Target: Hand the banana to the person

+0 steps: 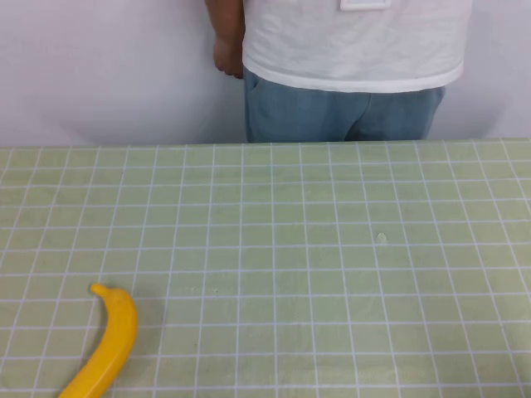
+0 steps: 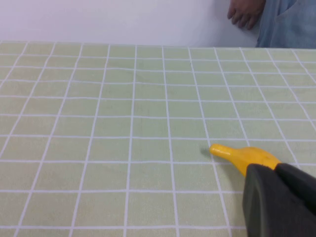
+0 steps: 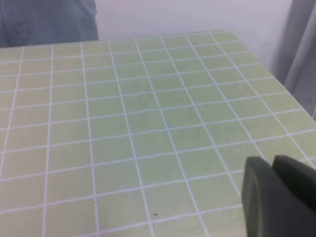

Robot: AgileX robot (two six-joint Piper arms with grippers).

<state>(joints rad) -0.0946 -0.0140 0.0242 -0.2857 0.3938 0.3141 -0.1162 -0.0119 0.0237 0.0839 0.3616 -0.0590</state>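
My left gripper is to move next. It should go to the middle of the yellow banana's body [image 1: 112, 349], between its two ends, and close there.
The banana [image 1: 112, 344] is bright yellow and lies on the green checked table [image 1: 332, 249] at the near left, with its stem pointing away from me. In the left wrist view its stem end [image 2: 242, 155] shows just beyond my left gripper [image 2: 276, 168], whose dark fingers are together and hold nothing. The rest of the banana is hidden behind them. My right gripper [image 3: 271, 160] is shut and empty above bare table near the right edge. Neither gripper shows in the high view. The person [image 1: 357, 50], in a white T-shirt and blue jeans, stands behind the far edge with one hand [image 2: 244, 12] hanging down.
A white wall lies behind the table. The table's far edge [image 1: 265, 143] runs in front of the person. The right wrist view shows the table's right edge and a grey curtain [image 3: 301, 54] beyond it.
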